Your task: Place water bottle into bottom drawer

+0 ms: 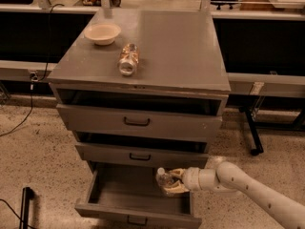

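Observation:
Next, I need to lower the water bottle, which still hangs too high to let go of, into the bottom drawer's inside (pixel 163 183), toward the side nearest my white arm.
The bottom drawer (pixel 119 213) of the grey cabinet is pulled out, its black handle on the front. My gripper (pixel 170 182) reaches in from the right, low over the drawer's right end. It is shut on the water bottle (pixel 164 179), a clear bottle with a white cap pointing up and left. The bottle hangs some way above the drawer's floor at its right side. My white arm (pixel 248 192) runs off to the lower right.
On the cabinet top (pixel 190 56) lie a stubby brown-labelled jar (pixel 128 59) on its side and a pale bowl (pixel 102 33). The two upper drawers (pixel 138 122) stand slightly open. A black table leg (pixel 251 132) is at the right, cables at the left.

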